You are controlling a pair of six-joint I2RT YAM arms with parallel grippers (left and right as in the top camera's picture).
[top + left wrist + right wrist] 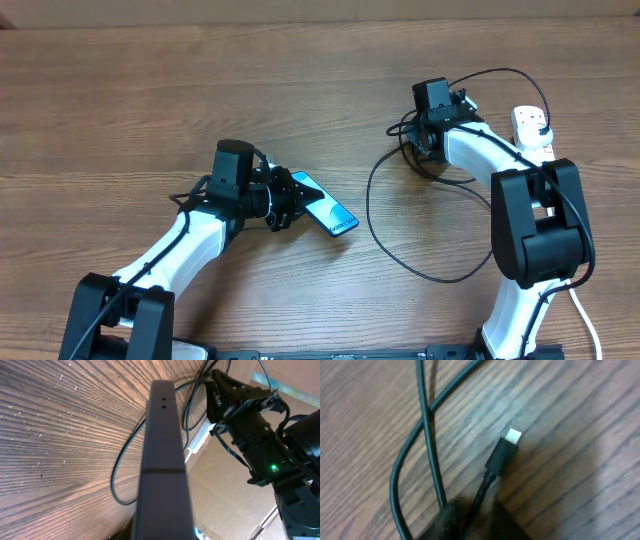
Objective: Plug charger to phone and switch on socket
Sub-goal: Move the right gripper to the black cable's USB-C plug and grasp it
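The connector lies at a slant ahead of the fingers of my right gripper, with its cable between them, so next I need to close them and grip the cable (481,492) just behind it, so that the connector points straight ahead.
My left gripper (293,200) is shut on the phone (327,213), which has a light-blue screen and a dark frame, and holds it tilted at mid-table. In the left wrist view the phone's dark edge (162,460) runs straight out from the jaws. The black charger cable (400,255) lies in loose loops on the table. My right gripper (425,157) is down on the cable's end. In the right wrist view the cable passes between the fingers (477,522), and its small connector tip (504,453) sticks out ahead. The white socket strip (530,125) lies at the far right, partly behind the right arm.
The table is brown wood. The white cord (585,315) runs down the right edge. The right arm (255,435) and a bit of the white strip (200,440) show beyond the phone in the left wrist view, with cardboard behind them.
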